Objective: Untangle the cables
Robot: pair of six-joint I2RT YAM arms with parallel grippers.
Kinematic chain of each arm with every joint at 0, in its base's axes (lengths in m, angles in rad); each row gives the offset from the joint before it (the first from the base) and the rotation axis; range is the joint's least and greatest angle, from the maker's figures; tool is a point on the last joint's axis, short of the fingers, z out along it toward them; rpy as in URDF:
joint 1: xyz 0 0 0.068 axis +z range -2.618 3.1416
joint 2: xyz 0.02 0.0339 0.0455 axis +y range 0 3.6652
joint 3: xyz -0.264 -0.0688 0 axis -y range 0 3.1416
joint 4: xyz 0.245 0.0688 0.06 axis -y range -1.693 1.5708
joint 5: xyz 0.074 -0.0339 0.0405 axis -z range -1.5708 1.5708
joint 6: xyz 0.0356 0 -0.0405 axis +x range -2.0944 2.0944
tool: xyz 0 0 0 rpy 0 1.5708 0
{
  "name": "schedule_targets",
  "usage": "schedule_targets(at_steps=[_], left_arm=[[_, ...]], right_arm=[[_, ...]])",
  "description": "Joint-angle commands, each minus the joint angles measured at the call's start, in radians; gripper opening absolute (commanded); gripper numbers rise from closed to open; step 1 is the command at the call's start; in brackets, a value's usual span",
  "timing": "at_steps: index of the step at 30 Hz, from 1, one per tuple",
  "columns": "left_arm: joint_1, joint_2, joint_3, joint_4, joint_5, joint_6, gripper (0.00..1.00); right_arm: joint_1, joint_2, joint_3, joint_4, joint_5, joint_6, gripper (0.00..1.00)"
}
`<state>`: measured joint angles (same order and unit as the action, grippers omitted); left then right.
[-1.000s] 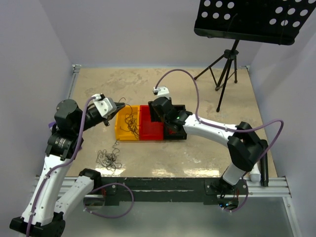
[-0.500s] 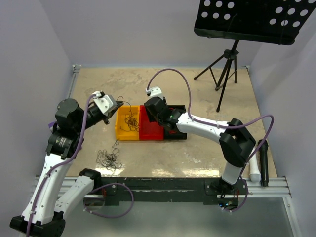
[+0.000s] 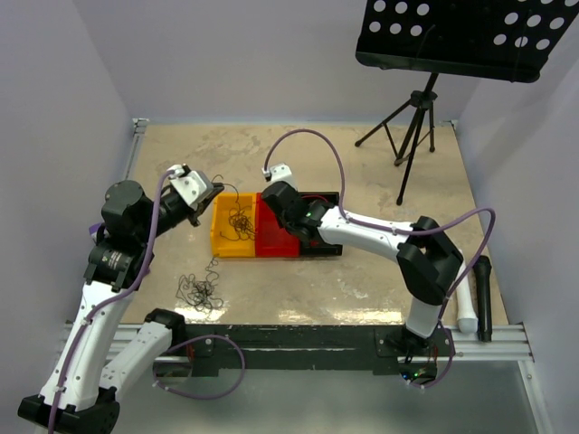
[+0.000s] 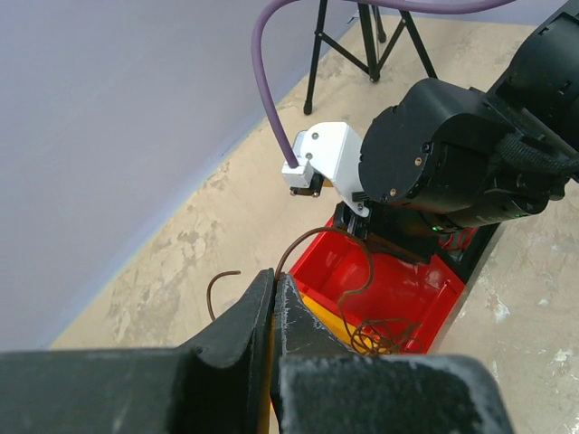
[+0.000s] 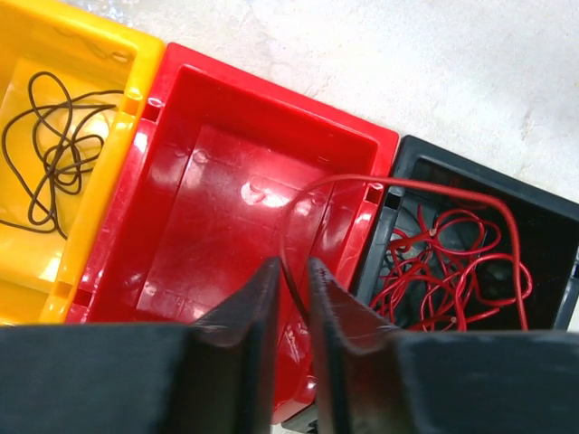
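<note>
My left gripper will let go of the brown cable inside the yellow bin (image 3: 237, 225), next to the red bin.
My left gripper (image 4: 274, 276) is shut on a thin brown cable (image 4: 357, 271). That cable arcs up and then drops into a dark tangle (image 3: 238, 223) in the yellow bin (image 3: 220, 242). My right gripper (image 5: 291, 267) hovers over the red bin (image 5: 226, 208), its jaws a narrow gap apart. A single red cable (image 5: 407, 183) runs through that gap without being pinched and loops over into the black bin (image 5: 470, 176), where several red cables (image 5: 443, 267) lie. Another dark tangle of cables (image 3: 199, 291) lies on the table in front of the bins.
A tripod (image 3: 412, 117) carrying a black perforated plate (image 3: 461, 36) stands at the back right. A black and white tool (image 3: 475, 303) lies at the right near edge. A metal rail (image 3: 298, 339) runs along the front by the arm bases.
My right gripper has stayed over the red bin, and its jaws have narrowed. My left gripper has drawn slightly back and left, still holding the brown cable.
</note>
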<state>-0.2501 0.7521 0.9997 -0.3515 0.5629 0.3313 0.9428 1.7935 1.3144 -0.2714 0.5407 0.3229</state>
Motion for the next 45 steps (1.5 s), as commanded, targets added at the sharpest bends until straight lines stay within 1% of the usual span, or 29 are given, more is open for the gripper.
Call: schedule_targets(at_steps=[1,3,5,9,12,15,17,19,26,30,34,38,40,43,45], left_arm=[[-0.003,-0.01,0.024,0.043,-0.052,-0.014,0.0],[-0.003,-0.007,0.019,0.043,-0.075,-0.009,0.0],[-0.003,0.003,0.01,0.043,-0.109,0.0,0.0],[-0.003,0.013,-0.03,0.062,-0.185,0.044,0.0],[-0.003,0.013,-0.075,0.083,-0.212,0.093,0.0],[-0.003,0.012,-0.119,0.115,-0.222,0.124,0.0],[-0.003,0.015,-0.145,0.131,-0.227,0.147,0.0],[-0.003,0.019,-0.173,0.153,-0.224,0.163,0.0],[-0.005,0.073,-0.236,0.249,-0.236,0.198,0.0],[-0.005,0.102,-0.277,0.29,-0.245,0.228,0.0],[-0.011,0.136,-0.318,0.284,-0.236,0.27,0.0],[-0.044,0.187,-0.357,0.286,-0.273,0.331,0.0],[-0.058,0.217,-0.369,0.296,-0.29,0.348,0.0],[-0.08,0.274,-0.375,0.307,-0.305,0.354,0.0],[-0.098,0.314,-0.378,0.319,-0.327,0.356,0.0]], right_arm=[[0.004,-0.003,0.052,-0.008,0.031,0.018,0.15],[0.004,-0.012,0.046,-0.009,0.062,0.036,0.07],[0.001,-0.046,0.031,-0.006,0.087,0.062,0.01],[-0.027,-0.152,-0.033,0.024,0.087,0.128,0.0],[-0.093,-0.247,-0.124,0.081,0.012,0.201,0.0],[-0.215,-0.353,-0.249,0.171,-0.14,0.277,0.0],[-0.281,-0.391,-0.334,0.236,-0.224,0.307,0.0],[-0.321,-0.379,-0.368,0.255,-0.278,0.321,0.0],[-0.332,-0.287,-0.406,0.291,-0.324,0.34,0.0],[-0.334,-0.231,-0.403,0.281,-0.312,0.346,0.0],[-0.335,-0.178,-0.399,0.273,-0.312,0.352,0.0],[-0.337,-0.155,-0.382,0.275,-0.295,0.343,0.0],[-0.335,-0.151,-0.365,0.273,-0.256,0.332,0.0],[-0.334,-0.138,-0.343,0.273,-0.219,0.318,0.03],[-0.334,-0.102,-0.308,0.227,-0.203,0.311,0.05]])
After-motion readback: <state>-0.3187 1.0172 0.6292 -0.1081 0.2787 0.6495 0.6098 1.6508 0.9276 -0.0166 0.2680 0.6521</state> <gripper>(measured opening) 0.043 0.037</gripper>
